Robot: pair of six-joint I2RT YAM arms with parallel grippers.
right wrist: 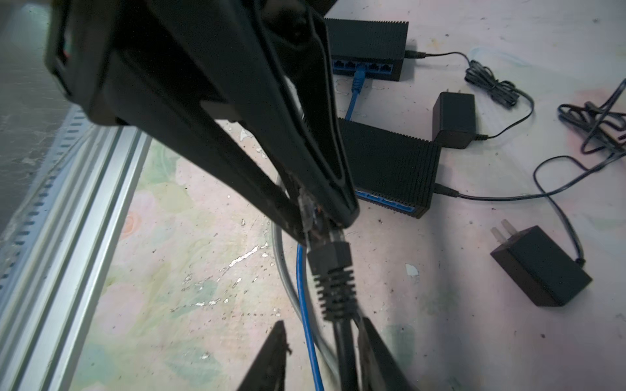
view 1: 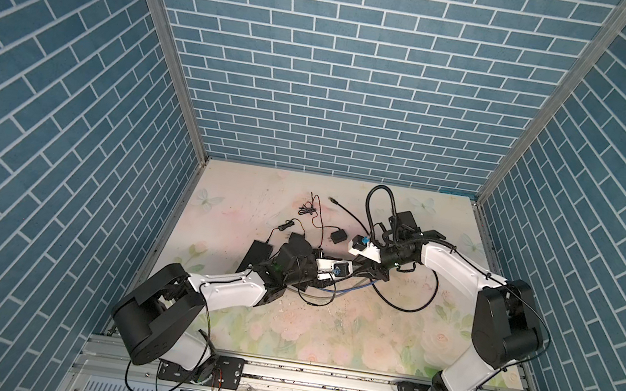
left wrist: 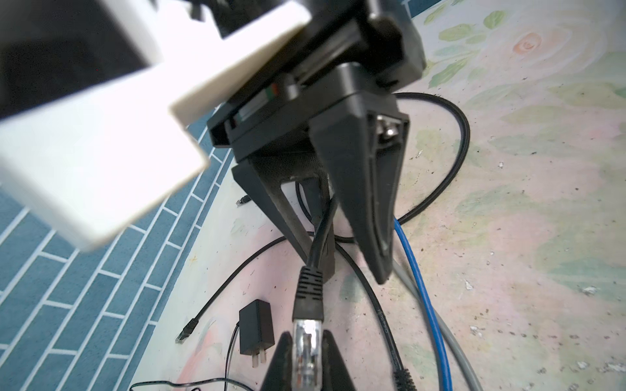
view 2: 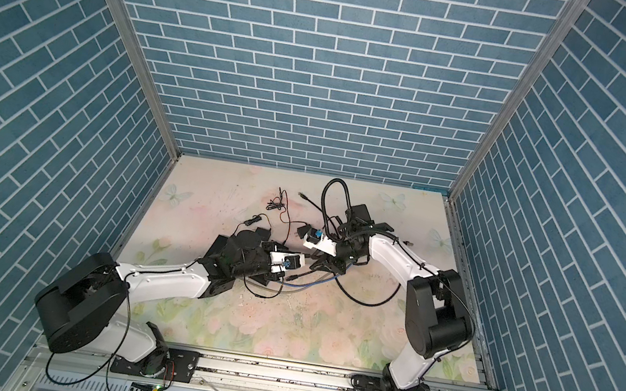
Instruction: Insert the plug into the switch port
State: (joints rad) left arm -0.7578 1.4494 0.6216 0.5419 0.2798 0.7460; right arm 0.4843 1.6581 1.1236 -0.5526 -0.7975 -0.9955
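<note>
The robot's left gripper covers the plug's clear end and its right gripper straddles the cable, so the right gripper should close on the ribbed boot (right wrist: 335, 290) before insertion.
The plug (left wrist: 306, 342) is a clear network connector with a black ribbed boot (right wrist: 333, 281) on a black cable. My left gripper (left wrist: 306, 335) is shut on its clear end. My right gripper (right wrist: 321, 321) faces it tip to tip and stands open, the black cable running between its fingers close to one of them. In both top views the two grippers meet above mid-table, left gripper (view 1: 356, 271) and right gripper (view 1: 373, 271). Two black switches lie beyond: the near switch (right wrist: 389, 166) shows its blue port row (right wrist: 386, 201); the far switch (right wrist: 369, 44) has a blue cable plugged in.
Blue cable (right wrist: 306, 304) and a grey cable lie on the floral table under the grippers. Black power adapters (right wrist: 542, 267) (right wrist: 454, 118) with thin tangled cords lie beside the switches. Another loose plug (left wrist: 184, 333) lies near the brick wall. An aluminium rail (right wrist: 67, 203) edges the table.
</note>
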